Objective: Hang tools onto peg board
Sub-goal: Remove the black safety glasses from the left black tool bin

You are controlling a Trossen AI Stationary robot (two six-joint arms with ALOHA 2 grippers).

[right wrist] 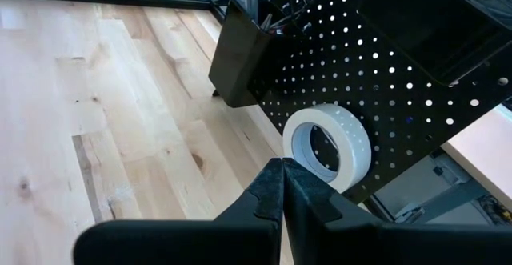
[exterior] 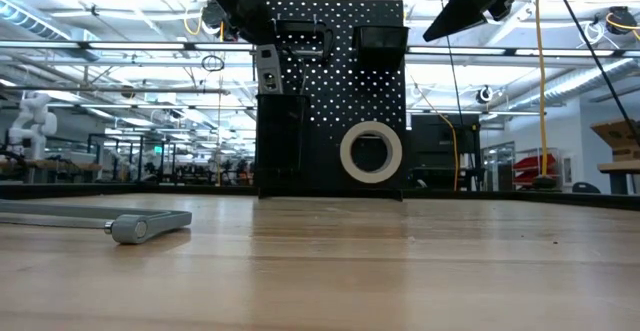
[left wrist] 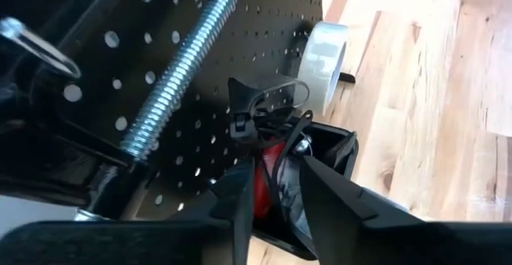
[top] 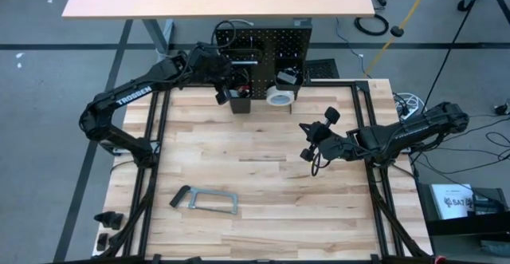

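Observation:
The clear glasses sit crooked over the red-handled tool in the tall bin, so I need to take the glasses' black end point(left wrist: 245, 114) with my left gripper and lift them clear.
The black peg board point(top: 267, 45) stands upright at the table's far edge. A white tape roll point(exterior: 371, 152) hangs on its front, and a dark C-clamp point(exterior: 312, 41) hangs higher, its screw point(left wrist: 176, 65) showing in the left wrist view. My left gripper point(left wrist: 274, 173) hovers open over the board's tall left bin point(left wrist: 340, 149), where a pair of black safety glasses stands in the gap between the fingers. A silver tool point(exterior: 268, 71) sticks up out of that bin. A grey hacksaw point(top: 205, 200) lies flat on the near left of the table. My right gripper point(right wrist: 280, 169) is shut on nothing, above the table's right middle. My left gripper comes at the bin slanting down from the table's left. Its fingers point(left wrist: 240, 193) stand on either side of the black safety glasses. I cannot tell whether they touch them.
A second, smaller bin point(exterior: 380, 39) sits high on the board's right. Black frame rails point(top: 151, 136) run along both sides of the table. Small black parts point(top: 107, 220) lie off the near left corner. Bare wood point(top: 263, 176) spreads across the table's middle.

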